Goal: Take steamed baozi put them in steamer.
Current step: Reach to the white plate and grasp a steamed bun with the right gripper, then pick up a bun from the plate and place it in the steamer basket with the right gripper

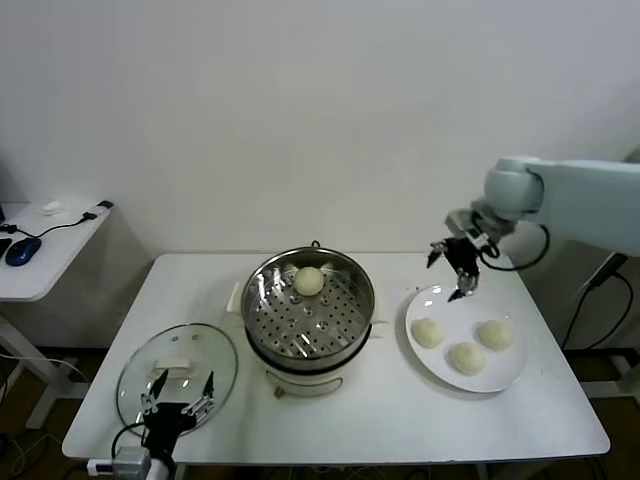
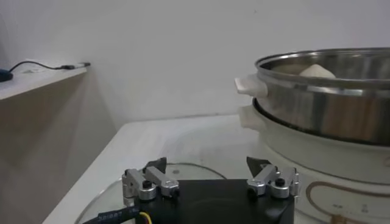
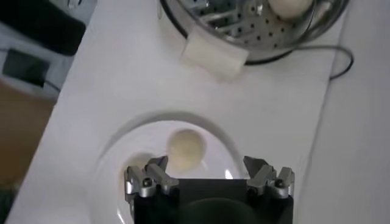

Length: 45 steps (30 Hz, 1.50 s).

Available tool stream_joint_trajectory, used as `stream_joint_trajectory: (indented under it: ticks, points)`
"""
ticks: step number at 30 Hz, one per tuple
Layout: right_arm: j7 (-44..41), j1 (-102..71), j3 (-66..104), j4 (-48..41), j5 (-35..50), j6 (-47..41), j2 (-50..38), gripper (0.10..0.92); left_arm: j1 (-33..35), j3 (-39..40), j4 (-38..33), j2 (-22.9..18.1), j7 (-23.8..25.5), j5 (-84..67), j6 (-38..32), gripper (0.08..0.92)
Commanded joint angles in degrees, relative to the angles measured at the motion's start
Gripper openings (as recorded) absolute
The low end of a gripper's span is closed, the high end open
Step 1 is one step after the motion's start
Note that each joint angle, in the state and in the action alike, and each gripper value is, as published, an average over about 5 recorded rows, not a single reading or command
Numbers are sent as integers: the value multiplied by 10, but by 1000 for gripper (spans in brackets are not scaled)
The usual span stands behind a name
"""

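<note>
The sides of the baozi [image 1: 429, 333] [image 3: 186, 150] nearest the steel steamer among those still on the white plate should be what my right gripper closes around next.
The steel steamer [image 1: 309, 310] stands mid-table on its cream base, with one cream-white baozi [image 1: 309, 281] on its perforated tray. Three more baozi [image 1: 428, 333] [image 1: 466, 357] [image 1: 494, 334] lie on the white plate [image 1: 510, 375] to its right. My right gripper [image 1: 452, 272] is open and empty, in the air over the plate's far left rim. Its wrist view shows one baozi [image 3: 186, 150] on the plate just beyond the open fingers, and the steamer [image 3: 244, 27] farther off. My left gripper [image 1: 178, 396] is open and empty, parked low over the glass lid [image 1: 176, 372].
The glass lid with a white handle lies at the table's front left. A side desk [image 1: 40, 245] with a blue mouse and cables stands to the far left. The steamer's rim and side handle [image 2: 251, 86] rise close to the left gripper [image 2: 207, 163].
</note>
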Motion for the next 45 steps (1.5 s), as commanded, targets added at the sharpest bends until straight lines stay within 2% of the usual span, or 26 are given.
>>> stream_joint_trajectory:
  ticks: [1,6,13,27,33,38,45]
  points:
    - [62,-155,68,-31,-2,-114,-41,823,1,0,4,-1,0,0,-1,823]
    - [58,-224,129,-97,-25,-110,-5,823,3,-2,6,-1,0,1,-2,823]
    - [60,-269,169,-141,-38,-109,28,823,4,-6,10,-1,1,1,-2,823]
    - [66,-304,200,-170,-44,-110,59,822,3,-4,13,-2,0,2,-3,823]
    - [61,-300,199,-167,-50,-111,58,769,2,-4,11,-3,0,2,-3,823]
    - [54,-284,197,-152,-55,-111,46,684,5,-3,8,-4,0,2,-4,823]
    - [21,-184,158,-125,-40,-95,23,643,7,-3,-2,-5,0,3,-3,823]
